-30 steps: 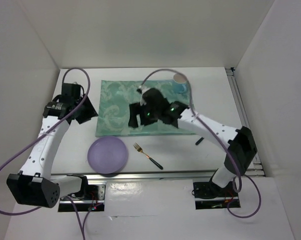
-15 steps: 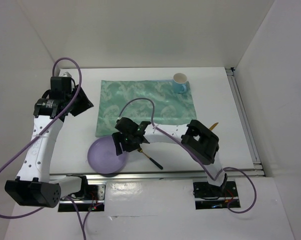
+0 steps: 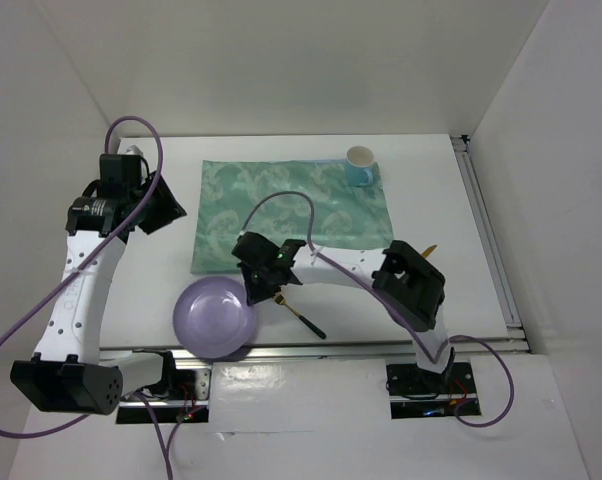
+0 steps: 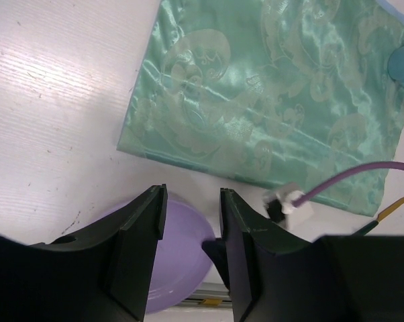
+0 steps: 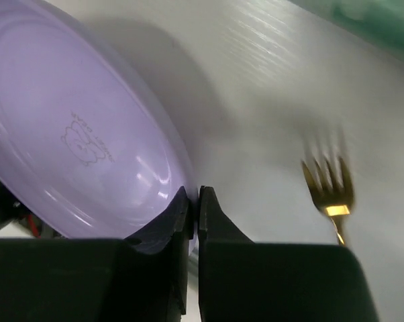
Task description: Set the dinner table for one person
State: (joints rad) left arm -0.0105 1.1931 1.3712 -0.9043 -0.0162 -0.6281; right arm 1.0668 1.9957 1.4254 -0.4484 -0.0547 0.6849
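Observation:
My right gripper has the purple plate. I need to set it down flat on the middle of the teal mat [image 3: 289,210].
From the white dinner table [image 3: 436,200] a purple plate [image 3: 213,316] is being lifted at the near left. My right gripper [image 3: 255,292] is shut on the plate's right rim. In the right wrist view the jaws [image 5: 194,200] pinch the edge of the plate [image 5: 74,134], which looks tilted. A gold fork [image 3: 299,311] with a black handle lies just right of the plate and shows blurred as the fork [image 5: 328,194]. My left gripper [image 4: 192,201] hangs open and empty above the table, left of the teal mat [image 3: 291,215].
A blue cup [image 3: 360,165] stands at the mat's far right corner. A gold-tipped utensil [image 3: 428,250] pokes out behind the right arm's elbow. Metal rails [image 3: 491,250] run along the table's right and near edges. The right arm's purple cable arcs over the mat.
My right arm swung from over the mat down to the plate and closed on its rim. The plate shifted slightly. The left arm pulled back a little to the left.

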